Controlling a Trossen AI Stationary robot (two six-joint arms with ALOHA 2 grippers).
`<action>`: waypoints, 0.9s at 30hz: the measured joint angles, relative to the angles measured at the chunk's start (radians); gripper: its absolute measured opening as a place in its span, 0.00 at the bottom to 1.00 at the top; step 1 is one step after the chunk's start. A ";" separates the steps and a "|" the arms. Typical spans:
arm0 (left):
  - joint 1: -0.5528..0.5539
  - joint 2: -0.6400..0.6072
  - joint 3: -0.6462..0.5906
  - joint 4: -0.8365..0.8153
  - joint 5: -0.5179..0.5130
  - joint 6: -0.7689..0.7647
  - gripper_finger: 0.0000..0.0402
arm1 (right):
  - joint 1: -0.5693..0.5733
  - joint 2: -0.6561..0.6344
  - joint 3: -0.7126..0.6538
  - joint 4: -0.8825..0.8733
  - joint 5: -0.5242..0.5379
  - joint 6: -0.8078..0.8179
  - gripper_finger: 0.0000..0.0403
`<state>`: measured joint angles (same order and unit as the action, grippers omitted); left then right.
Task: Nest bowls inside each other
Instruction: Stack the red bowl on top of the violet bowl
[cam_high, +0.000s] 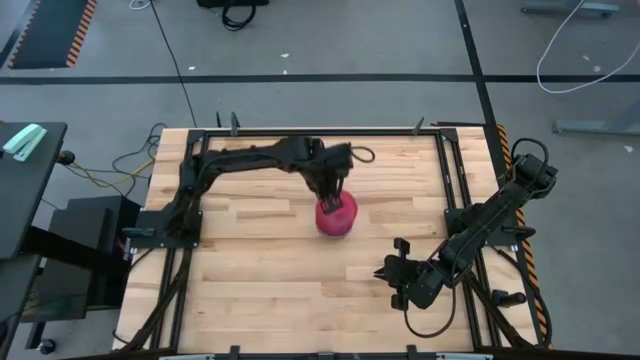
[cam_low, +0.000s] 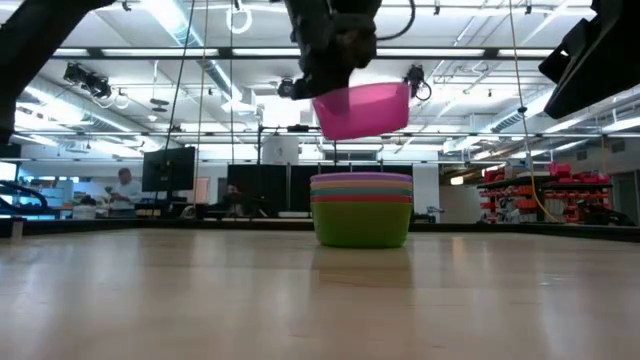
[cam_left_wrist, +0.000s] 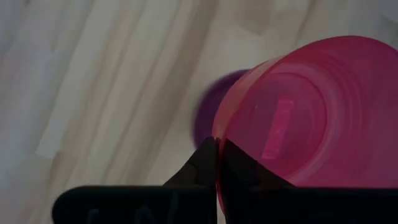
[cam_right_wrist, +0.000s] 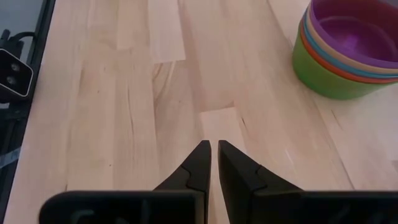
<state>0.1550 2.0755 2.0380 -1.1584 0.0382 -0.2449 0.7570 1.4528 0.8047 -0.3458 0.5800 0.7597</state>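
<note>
The robot's left gripper needs to release the pink-red bowl, now held in the air over the stack, inside the purple bowl (cam_high: 334, 217) (cam_left_wrist: 256, 123), the innermost one of the stack.
My left gripper (cam_high: 330, 203) is shut on a pink-red bowl (cam_low: 362, 108) and holds it in the air over a stack of nested bowls (cam_low: 362, 210) that stands on its base at the table's middle. The stack has a green bowl outermost and a purple bowl (cam_right_wrist: 357, 34) innermost, with orange, teal and yellow rims between. In the left wrist view the purple bowl (cam_left_wrist: 208, 112) shows beneath the pink-red one (cam_left_wrist: 311, 112). My right gripper (cam_right_wrist: 214, 152) is part open and empty over bare wood at the near right (cam_high: 395, 275). My left gripper pinches the pink-red bowl's rim (cam_left_wrist: 219, 134) between its two fingers, one finger inside the bowl and one outside. The fingers come from above, pointing down. The bowl hangs clear above the stack, mouth up and slightly tilted.
The wooden table (cam_high: 260, 290) has a dark metal frame along its edges (cam_high: 450, 170). Bare wood lies around the stack on all sides. Beyond the far edge the low view shows a large room with people (cam_low: 125, 185) far off.
</note>
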 joint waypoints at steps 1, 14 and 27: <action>0.012 0.001 0.000 -0.001 0.005 0.003 0.02 | 0.000 0.000 0.000 0.000 0.000 0.000 0.10; 0.068 0.123 0.000 0.005 0.103 0.030 0.02 | 0.000 0.000 0.000 -0.015 0.015 0.031 0.10; 0.072 0.165 0.000 -0.024 0.122 0.031 0.05 | 0.000 0.000 0.000 -0.016 0.014 0.031 0.10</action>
<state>0.2272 2.2402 2.0380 -1.1829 0.1599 -0.2137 0.7570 1.4528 0.8047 -0.3617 0.5943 0.7910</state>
